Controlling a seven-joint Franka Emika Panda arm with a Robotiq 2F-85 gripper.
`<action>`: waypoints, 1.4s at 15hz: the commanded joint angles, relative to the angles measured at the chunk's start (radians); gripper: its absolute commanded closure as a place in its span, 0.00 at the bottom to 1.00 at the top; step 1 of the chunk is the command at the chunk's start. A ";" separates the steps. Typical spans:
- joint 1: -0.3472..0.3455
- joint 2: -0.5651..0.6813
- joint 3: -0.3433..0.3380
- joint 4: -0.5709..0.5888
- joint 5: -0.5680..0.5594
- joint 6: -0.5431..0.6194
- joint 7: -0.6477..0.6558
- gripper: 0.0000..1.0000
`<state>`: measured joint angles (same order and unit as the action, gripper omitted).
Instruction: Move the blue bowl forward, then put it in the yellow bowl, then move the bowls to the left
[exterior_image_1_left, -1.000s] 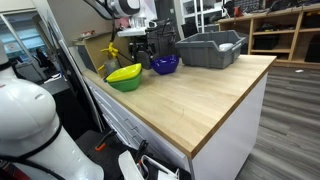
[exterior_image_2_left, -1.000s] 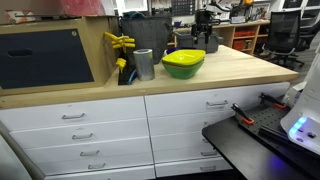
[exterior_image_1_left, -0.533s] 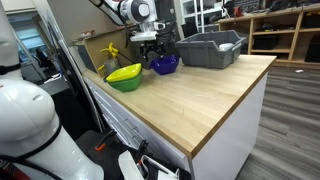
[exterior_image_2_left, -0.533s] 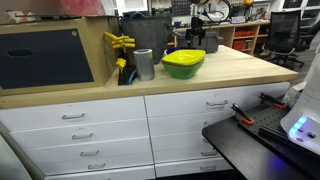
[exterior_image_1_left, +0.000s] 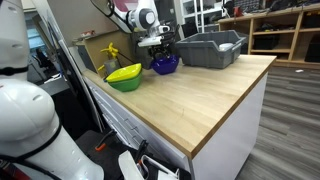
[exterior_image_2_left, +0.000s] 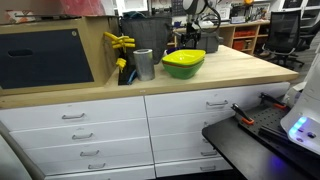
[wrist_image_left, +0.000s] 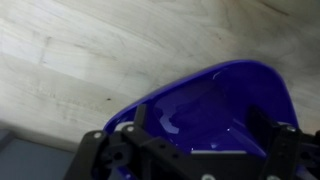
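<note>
The robot's gripper should next move to the blue bowl's rim (exterior_image_1_left: 177, 57) (wrist_image_left: 113, 122) on the side closest to the grey bin and close there.
The blue bowl (exterior_image_1_left: 165, 65) sits on the wooden counter near the back, beside the grey bin. In the wrist view the blue bowl (wrist_image_left: 215, 95) fills the lower middle. The yellow bowl (exterior_image_1_left: 124, 75) stands apart from it, closer to the counter's edge, and shows in front in the exterior view (exterior_image_2_left: 183, 63). My gripper (exterior_image_1_left: 160, 47) hangs just above the blue bowl, also seen behind the yellow bowl (exterior_image_2_left: 196, 38). In the wrist view the gripper (wrist_image_left: 205, 135) is open, with its fingers spread to either side over the bowl's inside. It holds nothing.
A grey plastic bin (exterior_image_1_left: 210, 48) stands right behind the blue bowl. A metal cup (exterior_image_2_left: 143, 64) and a yellow clamp-like tool (exterior_image_2_left: 120, 42) are near the yellow bowl by the wall. The wooden counter (exterior_image_1_left: 200, 95) extends toward its front edge.
The gripper has moved across from above the yellow bowl's side to directly over the blue bowl and come lower. Both bowls are where they were.
</note>
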<state>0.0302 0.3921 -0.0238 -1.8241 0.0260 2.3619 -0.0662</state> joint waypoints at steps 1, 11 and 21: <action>-0.008 0.049 -0.019 0.082 -0.043 0.021 0.079 0.00; -0.024 0.151 -0.083 0.184 -0.104 0.061 0.193 0.00; -0.033 0.253 -0.071 0.265 -0.064 0.074 0.240 0.58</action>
<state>0.0006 0.6291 -0.0993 -1.5942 -0.0525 2.4459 0.1472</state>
